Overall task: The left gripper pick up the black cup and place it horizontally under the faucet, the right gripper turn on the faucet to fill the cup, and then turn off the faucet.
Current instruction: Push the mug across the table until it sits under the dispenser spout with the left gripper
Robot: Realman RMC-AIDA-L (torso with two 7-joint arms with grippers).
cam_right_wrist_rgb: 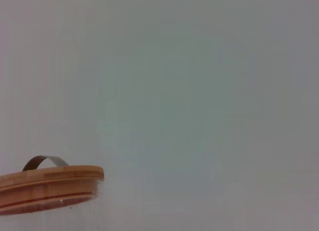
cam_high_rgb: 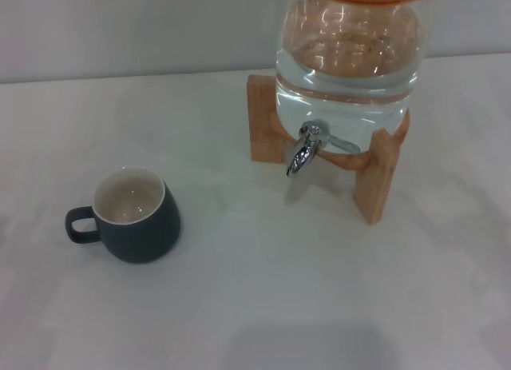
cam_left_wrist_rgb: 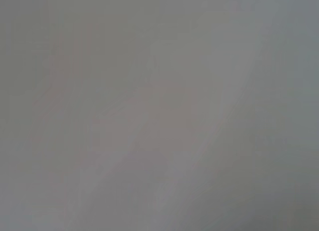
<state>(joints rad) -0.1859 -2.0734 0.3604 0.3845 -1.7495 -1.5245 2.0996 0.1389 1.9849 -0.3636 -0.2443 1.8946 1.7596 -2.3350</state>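
My left gripper should next move over to the black cup's loop handle [cam_high_rgb: 74, 226], and once it is there, it should close on that handle.
The black cup [cam_high_rgb: 134, 216] stands upright on the white table at the left in the head view, cream inside showing, its loop handle pointing left. The chrome faucet [cam_high_rgb: 307, 146] sticks out from the clear glass water jar [cam_high_rgb: 349, 54], which sits in a wooden stand [cam_high_rgb: 375, 174] at the back right. The cup is well to the left of the faucet and nearer to me. Neither gripper shows in any view. The left wrist view shows only a blank grey surface.
The white table [cam_high_rgb: 263, 306] stretches around the cup and the stand. The jar's wooden lid [cam_right_wrist_rgb: 47, 186] with a metal handle shows in the right wrist view against a plain wall.
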